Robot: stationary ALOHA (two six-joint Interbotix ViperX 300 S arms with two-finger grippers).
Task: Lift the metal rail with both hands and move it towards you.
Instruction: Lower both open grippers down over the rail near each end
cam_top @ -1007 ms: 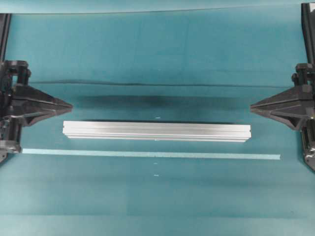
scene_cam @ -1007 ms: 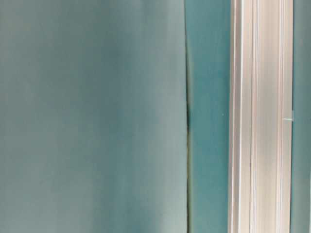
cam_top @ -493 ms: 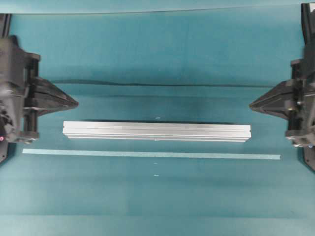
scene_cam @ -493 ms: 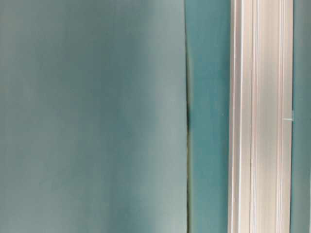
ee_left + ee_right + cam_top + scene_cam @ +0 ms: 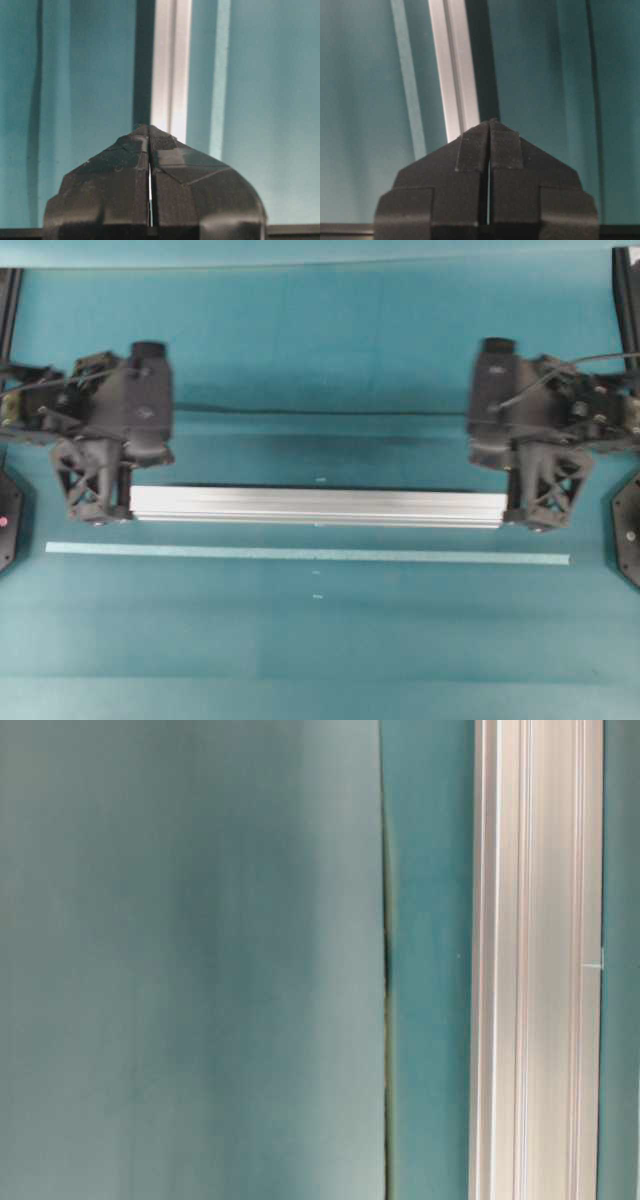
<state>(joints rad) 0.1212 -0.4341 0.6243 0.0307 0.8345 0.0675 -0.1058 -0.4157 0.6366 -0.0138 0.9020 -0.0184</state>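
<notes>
Next, I close my right gripper across the metal rail (image 5: 398, 509) (image 5: 454, 55) between the middle of the rail and its near end, well in from that end.
The metal rail (image 5: 318, 506) lies flat on the teal table, running left to right. It also shows in the table-level view (image 5: 535, 960) and in both wrist views (image 5: 170, 60) (image 5: 451, 65). My left gripper (image 5: 105, 505) stands at the rail's left end, shut and empty, its tips (image 5: 149, 129) touching each other well above the rail. My right gripper (image 5: 530, 510) stands at the rail's right end, also shut and empty (image 5: 490, 122). Neither gripper holds the rail.
A thin pale-blue tape strip (image 5: 300, 554) lies parallel to the rail, just nearer the front edge. It also shows in the wrist views (image 5: 220, 75) (image 5: 407, 75). A dark seam in the cloth (image 5: 320, 412) runs behind the rail. Black arm bases stand at both side edges.
Both arms have swung in from the side edges and turned downward, so the grippers now stand at the rail's two ends. The rail has not moved.
</notes>
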